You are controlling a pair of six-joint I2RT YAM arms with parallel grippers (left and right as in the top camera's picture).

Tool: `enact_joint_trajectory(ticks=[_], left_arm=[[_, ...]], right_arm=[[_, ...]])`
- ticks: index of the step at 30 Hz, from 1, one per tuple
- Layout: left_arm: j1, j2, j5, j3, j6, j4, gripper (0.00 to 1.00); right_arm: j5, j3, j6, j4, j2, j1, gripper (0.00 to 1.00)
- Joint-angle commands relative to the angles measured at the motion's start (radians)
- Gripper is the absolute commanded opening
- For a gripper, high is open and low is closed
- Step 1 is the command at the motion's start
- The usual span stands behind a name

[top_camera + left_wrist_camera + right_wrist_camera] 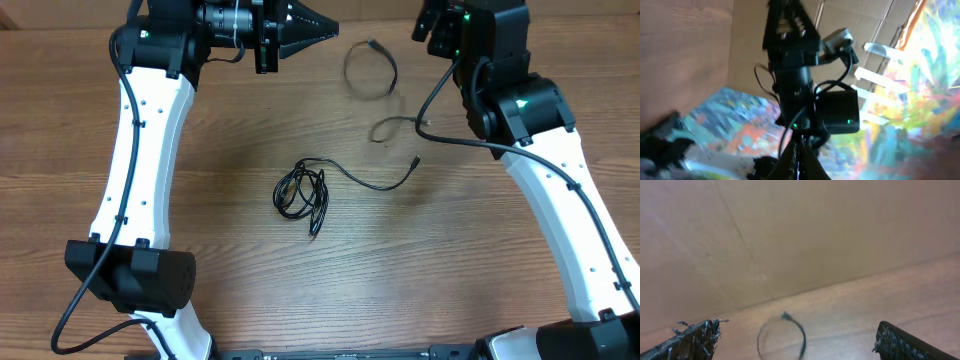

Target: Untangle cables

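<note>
My right gripper is to close next on the strand (403,118) of the separate thin black cable, just in front of the loop at the back of the table.
A small coil of thin black cables (302,195) lies at the table's middle, with one strand (385,183) trailing right to a plug tip. A separate thin black cable forms a blurred loop (372,70) at the back, with a blurred strand (385,128) below it. The loop also shows in the right wrist view (801,332), between and beyond my fingers. My right gripper (797,327) is open wide and empty; overhead it is at the back right (432,25). My left gripper (328,33) is shut and empty, pointing right at the back, left of the loop. In its wrist view, its jaws (800,162) face the right arm.
The wooden table (230,120) carries nothing else. The white left arm (135,150) runs down the left side and the white right arm (560,190) down the right side. A cardboard wall (815,230) stands behind the table's far edge.
</note>
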Motion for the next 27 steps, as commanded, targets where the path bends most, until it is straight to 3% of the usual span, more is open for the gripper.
enact_joint_trajectory(ticks=[1,5,8,10,12,14,16,18,27], left_arm=[[0.004,-0.024,-0.113,0.019,0.223,0.003,0.04],[0.004,-0.024,-0.299,0.019,0.513,-0.095,0.04],[0.004,-0.024,-0.584,0.019,0.623,-0.279,0.07],[0.003,-0.024,-0.795,0.019,0.663,-0.383,0.15],[0.003,-0.023,-0.983,0.019,0.695,-0.489,0.37],[0.003,-0.023,-1.075,0.019,0.718,-0.56,0.55],[0.003,-0.023,-1.144,0.019,0.735,-0.625,0.83],[0.003,-0.023,-1.196,0.019,0.735,-0.668,0.99],[0.003,-0.023,-1.217,0.016,0.734,-0.7,1.0]], right_arm=[[-0.069,0.001,0.012,-0.029,0.004,0.004,1.0],[-0.18,-0.013,-0.052,-0.058,0.042,0.001,1.0],[-0.196,-0.013,-0.079,-0.093,0.106,0.0,1.0],[-0.198,-0.013,-0.073,-0.11,0.146,-0.007,1.0],[-0.218,-0.013,-0.061,-0.125,0.192,-0.026,1.0],[-0.253,-0.013,-0.04,-0.144,0.224,-0.048,1.0],[-0.312,-0.013,-0.016,-0.179,0.262,-0.087,1.0],[-0.359,-0.013,-0.013,-0.204,0.293,-0.121,1.0],[-0.673,-0.014,-0.029,-0.288,0.443,-0.193,0.95]])
